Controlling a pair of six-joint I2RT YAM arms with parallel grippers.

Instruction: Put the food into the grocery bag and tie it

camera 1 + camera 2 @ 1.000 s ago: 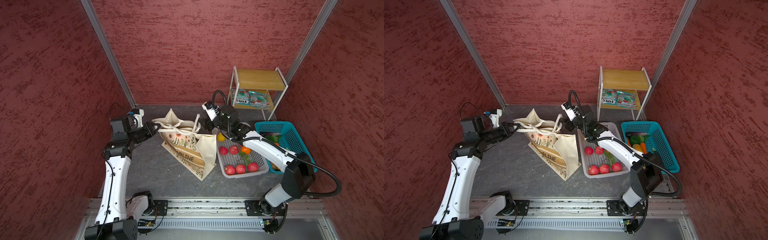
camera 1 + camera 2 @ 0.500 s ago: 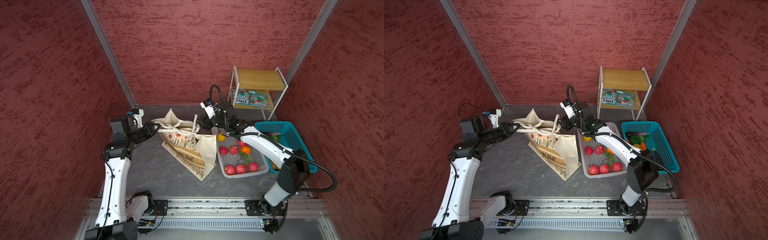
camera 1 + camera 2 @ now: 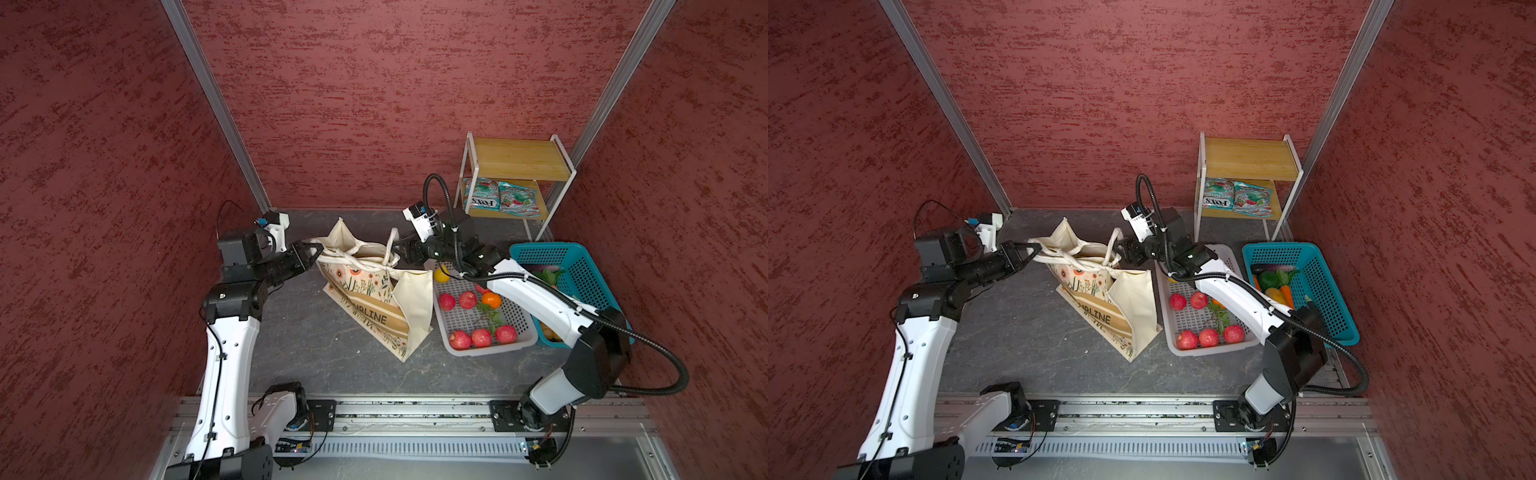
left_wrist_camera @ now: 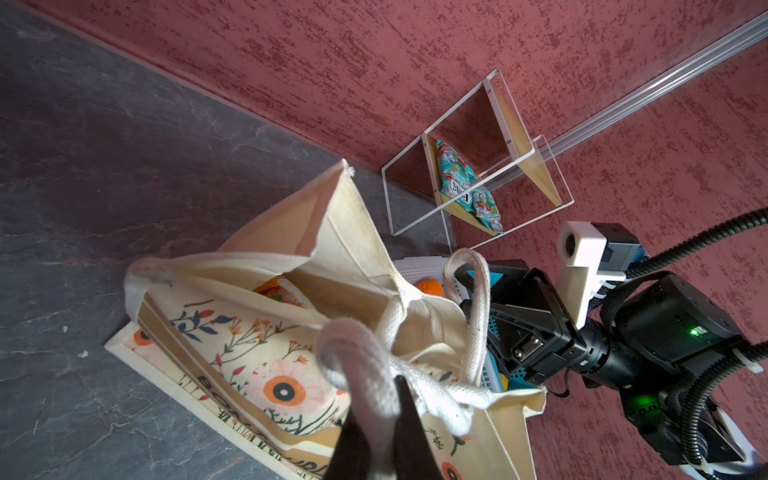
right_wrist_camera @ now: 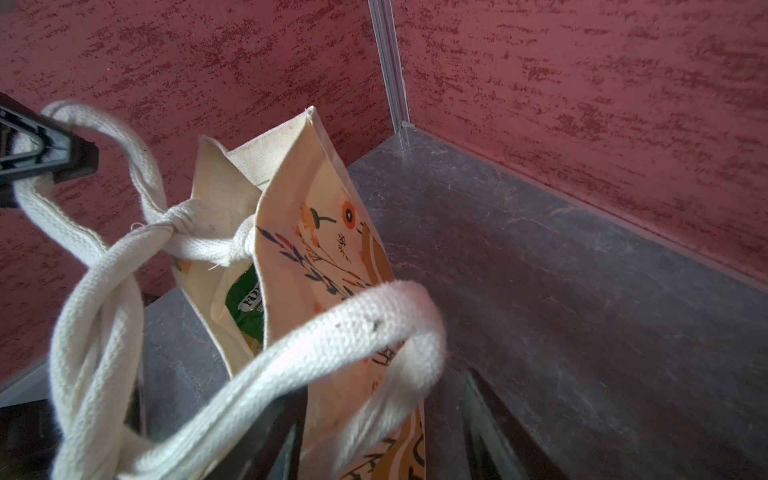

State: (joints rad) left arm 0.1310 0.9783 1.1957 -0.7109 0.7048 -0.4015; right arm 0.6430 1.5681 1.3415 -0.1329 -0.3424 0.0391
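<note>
The white handles' loose knot leaves one loop slack, so my right gripper will grip that loop's end (image 5: 424, 324) and pull it away from my left gripper.
The grocery bag (image 3: 374, 299) (image 3: 1100, 299) stands mid-floor, its white handles crossed into a knot (image 5: 195, 237). My left gripper (image 3: 309, 251) (image 3: 1030, 251) (image 4: 374, 449) is at the bag's left, shut on one handle loop (image 4: 357, 357) and holding it taut. On the bag's right, my right gripper (image 3: 401, 251) (image 3: 1121, 249) (image 5: 382, 436) is open. The other handle loop (image 5: 332, 332) hangs loose between its spread fingers. A green FOX'S packet (image 5: 245, 307) shows inside the bag. More food, red apples (image 3: 482, 336) and a yellow fruit (image 3: 441, 274), lies in the grey basket (image 3: 490, 353).
A teal basket (image 3: 582, 266) with vegetables stands right of the grey one, partly under my right arm. A small wooden shelf (image 3: 515, 162) at the back right holds two FOX'S packets (image 3: 503, 199). Red walls close in on three sides.
My right gripper's jaws have stayed apart around the handle loop, which now hangs slack. The left gripper keeps its hold and has not moved.
</note>
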